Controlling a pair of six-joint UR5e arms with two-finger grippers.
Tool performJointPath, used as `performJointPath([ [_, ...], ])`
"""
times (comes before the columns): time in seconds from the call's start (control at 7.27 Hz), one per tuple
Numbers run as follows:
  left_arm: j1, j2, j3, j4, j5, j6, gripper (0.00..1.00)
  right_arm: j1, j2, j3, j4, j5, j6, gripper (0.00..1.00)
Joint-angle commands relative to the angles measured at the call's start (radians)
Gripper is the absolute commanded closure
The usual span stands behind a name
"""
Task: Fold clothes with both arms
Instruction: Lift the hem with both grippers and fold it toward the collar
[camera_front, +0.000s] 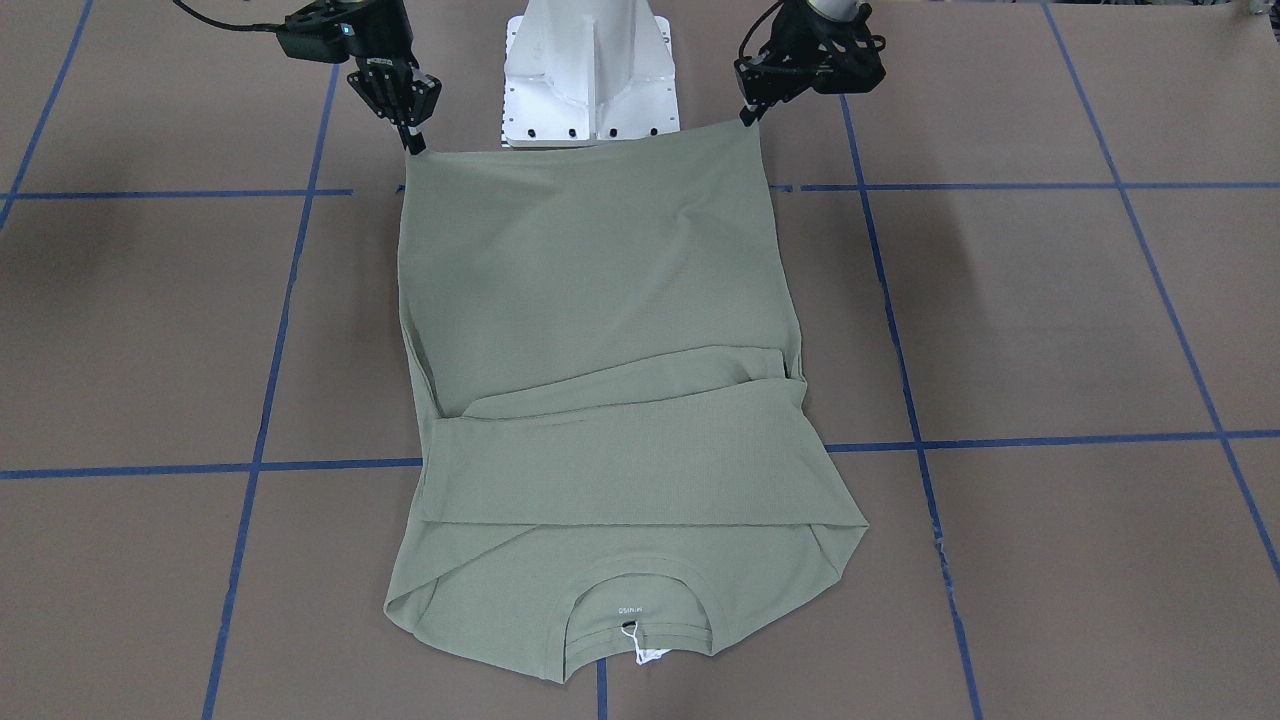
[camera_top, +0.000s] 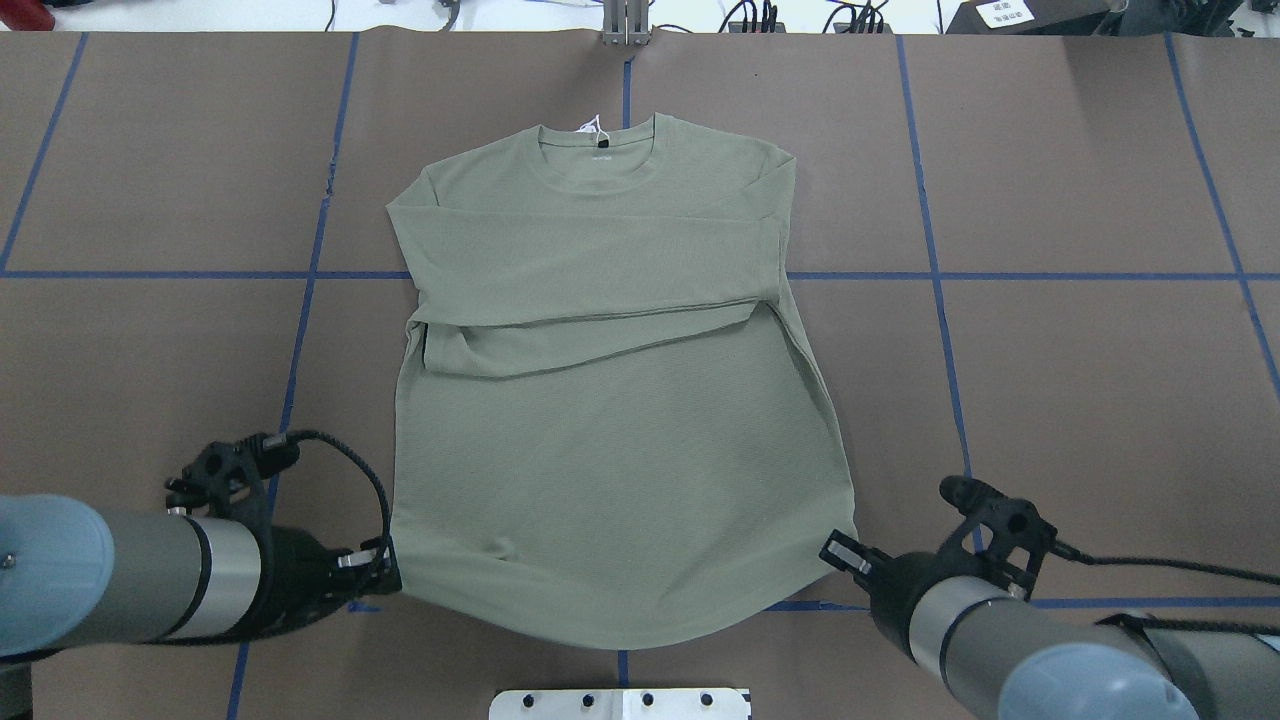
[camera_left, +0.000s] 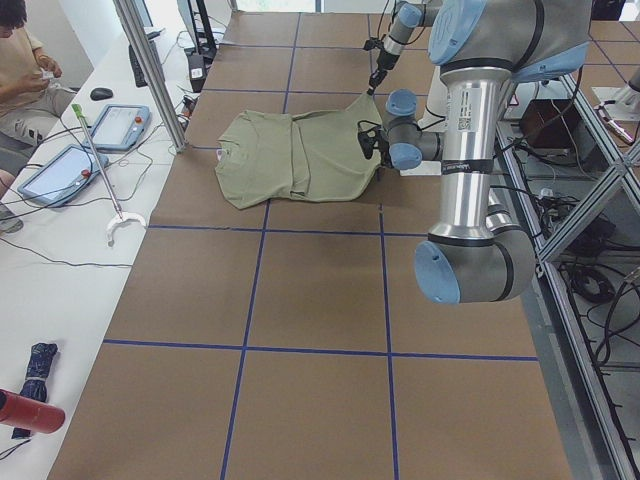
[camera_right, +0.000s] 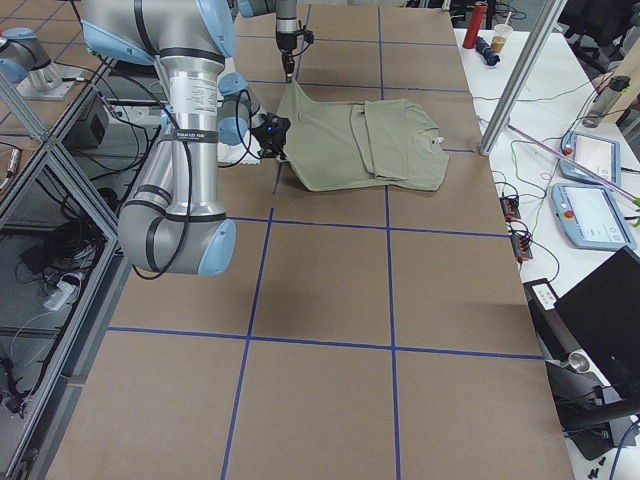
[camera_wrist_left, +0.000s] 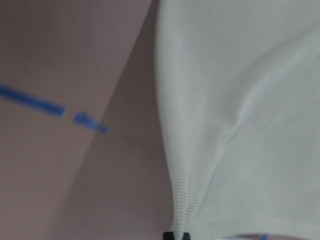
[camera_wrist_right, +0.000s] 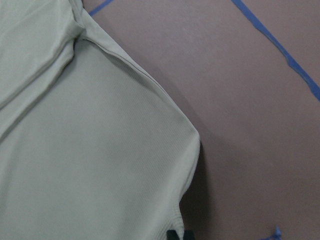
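Next, my left gripper releases the shirt's hem corner on the shirt's folded shoulder corner (camera_front: 853, 539), next to the patched blue tape line.
The pale sage-green shirt (camera_top: 600, 450) lies front up on the brown table, with its neckline (camera_top: 600, 150) at the far side and both sleeves folded across the chest. My left gripper (camera_top: 390, 575) is shut on the left corner of the bottom hem. My right gripper (camera_top: 835, 548) is shut on the right corner. In the front view the left gripper (camera_front: 748, 115) and the right gripper (camera_front: 413, 145) hold the hem of the shirt (camera_front: 590, 280) taut, raised off the table. The left wrist view shows cloth (camera_wrist_left: 250, 100) at the fingertips, as does the right wrist view (camera_wrist_right: 75, 150).
The white pedestal base (camera_front: 590, 70) stands just behind the raised hem. Blue tape lines (camera_top: 930, 250) cross the table. A side bench with tablets (camera_left: 115, 125) and a metal post (camera_left: 150, 70) stand beyond the neckline end.
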Motion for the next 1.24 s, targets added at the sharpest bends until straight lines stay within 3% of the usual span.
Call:
performJointPath([
  [0.0, -0.193, -0.113, 0.115, 0.004, -0.001, 0.185, 1.00, 0.271, 0.160, -0.133, -0.002, 0.190, -0.183, 1.00],
  [0.28, -0.325, -0.283, 0.333, -0.002, 0.001, 0.195, 1.00, 0.490, 0.315, -0.334, 0.000, 0.298, -0.357, 1.00],
  [0.55, -0.434, -0.304, 0.386, -0.008, -0.002, 0.302, 1.00, 0.656, 0.459, -0.532, 0.006, 0.399, -0.468, 1.00],
  [0.83, -0.479, -0.400, 0.531, -0.012, 0.004, 0.313, 1.00, 0.693, 0.611, -0.773, 0.021, 0.398, -0.502, 1.00],
  [0.96, -0.484, -0.449, 0.632, -0.039, 0.074, 0.319, 1.00, 0.698, 0.675, -0.909, 0.032, 0.388, -0.528, 1.00],
  [1.1, -0.484, -0.495, 0.768, -0.115, 0.123, 0.319, 1.00, 0.702, 0.709, -1.012, 0.131, 0.380, -0.545, 1.00],
])
